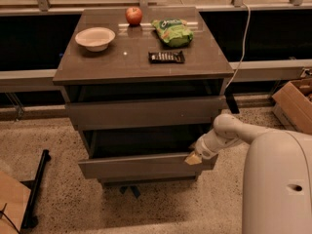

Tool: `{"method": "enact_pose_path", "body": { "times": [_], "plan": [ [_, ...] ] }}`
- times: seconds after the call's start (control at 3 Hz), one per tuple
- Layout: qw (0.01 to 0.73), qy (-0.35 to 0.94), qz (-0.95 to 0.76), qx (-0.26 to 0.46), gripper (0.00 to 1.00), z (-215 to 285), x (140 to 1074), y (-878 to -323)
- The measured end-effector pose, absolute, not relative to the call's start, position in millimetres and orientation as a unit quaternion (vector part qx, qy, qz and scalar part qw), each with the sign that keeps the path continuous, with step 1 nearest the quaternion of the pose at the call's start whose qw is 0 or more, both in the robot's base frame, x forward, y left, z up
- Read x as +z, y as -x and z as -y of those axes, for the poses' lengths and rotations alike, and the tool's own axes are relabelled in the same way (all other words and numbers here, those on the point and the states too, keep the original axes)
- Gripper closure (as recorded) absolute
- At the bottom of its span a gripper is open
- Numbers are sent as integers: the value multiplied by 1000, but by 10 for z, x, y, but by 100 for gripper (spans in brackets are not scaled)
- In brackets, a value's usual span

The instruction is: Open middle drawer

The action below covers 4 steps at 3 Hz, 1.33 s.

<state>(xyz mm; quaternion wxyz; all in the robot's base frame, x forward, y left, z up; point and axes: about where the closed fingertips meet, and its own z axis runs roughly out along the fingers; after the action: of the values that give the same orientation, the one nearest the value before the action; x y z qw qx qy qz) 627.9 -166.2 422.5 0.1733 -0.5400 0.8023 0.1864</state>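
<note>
Next, my gripper backs off and grasps the drawer's top edge (181, 155) before pulling further, as the middle drawer is only partly open and my fingers just touch the drawer's front panel.
The middle drawer (141, 165) is a plain grey-brown front panel, pulled out from the cabinet with a dark opening above it. My gripper (193, 157) is at the right end of that panel's top edge, touching it. My white arm (229, 133) reaches in from the right. The drawer above (146, 112) also stands slightly out from under the top. The lowest drawer is mostly hidden beneath the pulled-out one.
On the cabinet top (122, 62) are a white bowl (95, 37), a red apple (133, 15), a green chip bag (171, 31) and a dark snack bar (166, 57). A cardboard box (295, 101) stands at the right. A black bar (35, 189) lies on the floor at left.
</note>
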Motion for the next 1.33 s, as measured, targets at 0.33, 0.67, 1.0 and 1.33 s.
{"method": "enact_pose_path", "body": {
  "times": [0.33,0.67,1.0,1.33],
  "plan": [
    [165,527,-808,206,0,1674,4237,-5924],
    [163,529,-806,207,0,1663,4232,-5925],
    [158,536,-802,210,0,1629,4219,-5956],
    [128,551,-794,223,18,1662,4116,-5892]
  ]
}}
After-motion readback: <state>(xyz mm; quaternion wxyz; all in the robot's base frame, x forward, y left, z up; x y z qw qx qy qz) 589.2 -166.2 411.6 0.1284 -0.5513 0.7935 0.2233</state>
